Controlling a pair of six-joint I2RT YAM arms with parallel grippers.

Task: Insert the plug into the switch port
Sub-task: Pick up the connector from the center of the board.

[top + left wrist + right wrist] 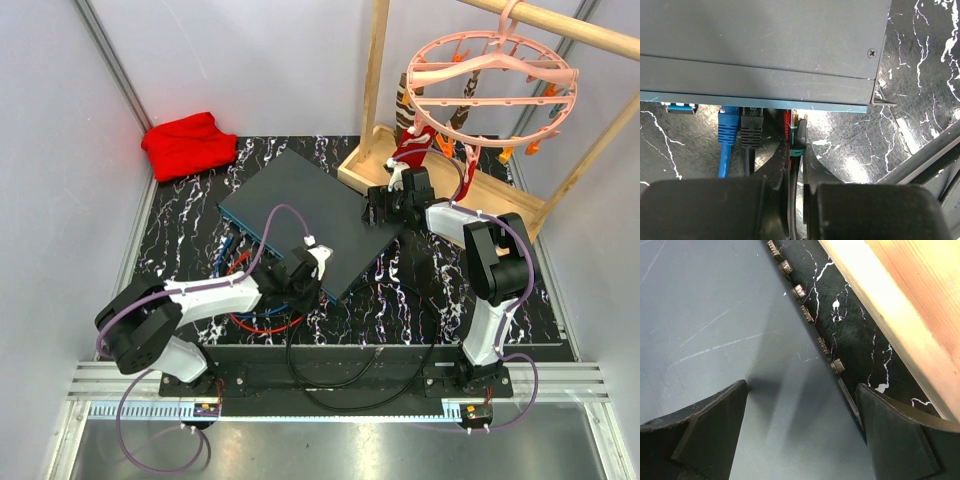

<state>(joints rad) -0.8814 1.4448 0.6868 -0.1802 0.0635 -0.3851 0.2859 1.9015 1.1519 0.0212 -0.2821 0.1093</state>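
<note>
The black plug leans at the switch's front edge and its metal tip shows. Next, my left gripper opens and grips behind the plug's teal band [796,160] to push.
The switch [310,215] is a flat dark grey box lying askew on the black marbled table. In the left wrist view its teal front edge [765,101] runs across the frame. A blue plug [728,125] and a black plug [751,131] sit in its sockets. My left gripper [797,160] is shut on a black plug with a teal band [800,136]. The plug's tip is at the front edge beside a red plug [786,122]; I cannot tell if it is seated. My right gripper [802,400] is open, straddling the switch's rear edge [810,320].
A wooden tray [900,305] of the drying rack [450,180] lies just behind the switch. A pink round hanger [490,85] hangs above it. A red cloth [188,143] is at the back left. Red and blue cables [262,322] loop near the left arm.
</note>
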